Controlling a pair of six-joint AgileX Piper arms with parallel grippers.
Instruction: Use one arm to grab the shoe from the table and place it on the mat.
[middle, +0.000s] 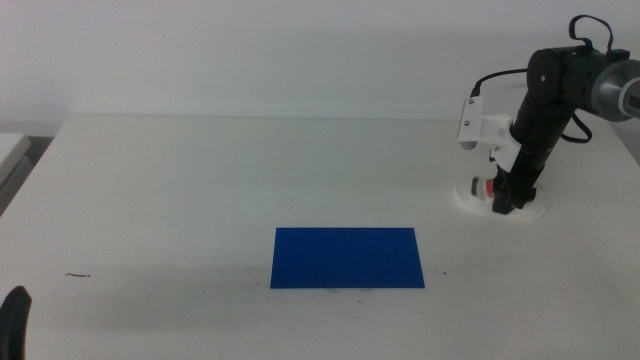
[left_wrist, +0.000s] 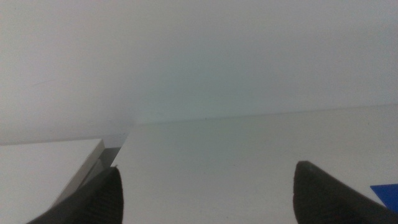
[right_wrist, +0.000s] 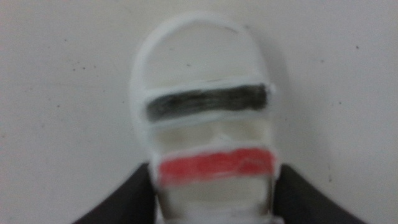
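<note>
The robot's right gripper will set the white shoe down on the middle of the dark-blue mat (middle: 343, 255), lengthwise along it.
The white shoe (middle: 478, 189) lies on the table (middle: 200, 190) at the right. In the right wrist view the shoe (right_wrist: 205, 99) shows a dark strap and a red strap. My right gripper (middle: 507, 205) is down over it, and its jaws (right_wrist: 212, 186) press against both sides of the shoe near the red strap. The shoe still rests on the table. The dark-blue mat (middle: 347, 257) lies flat in the middle front, to the left of the shoe. My left gripper (middle: 14, 320) waits at the bottom left corner, open and empty (left_wrist: 206, 186).
A corner of the mat (left_wrist: 388, 191) shows in the left wrist view. A white surface (middle: 10, 150) adjoins the table's left edge. A small dark mark (middle: 78, 275) lies at the front left.
</note>
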